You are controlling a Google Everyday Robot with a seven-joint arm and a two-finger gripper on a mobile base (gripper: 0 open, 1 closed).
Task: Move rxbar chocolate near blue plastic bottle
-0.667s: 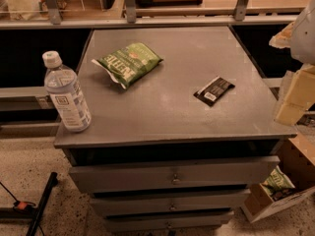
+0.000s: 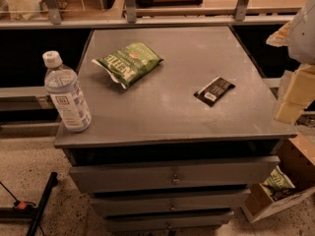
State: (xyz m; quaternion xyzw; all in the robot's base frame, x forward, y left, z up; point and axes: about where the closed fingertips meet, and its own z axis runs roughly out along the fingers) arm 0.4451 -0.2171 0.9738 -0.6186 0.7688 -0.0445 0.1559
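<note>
Next I need to close on the far end [image 2: 226,84] of the rxbar chocolate, away from the blue plastic bottle.
The rxbar chocolate [image 2: 214,90], a small flat black wrapper with a white patch at its near end, lies on the right half of the grey cabinet top [image 2: 197,124]. The blue plastic bottle [image 2: 66,95], clear with a white cap and white label, stands upright at the front left corner. My gripper [image 2: 295,92] shows as pale beige and white parts at the right edge of the view, beside the cabinet's right side. It is to the right of the bar and apart from it, holding nothing that I can see.
A green crinkled chip bag [image 2: 128,63] lies at the back left of the top. The cabinet has drawers below. An open cardboard box [image 2: 275,200] with a green bag stands on the floor at right. A black stand leg [image 2: 39,208] lies at left.
</note>
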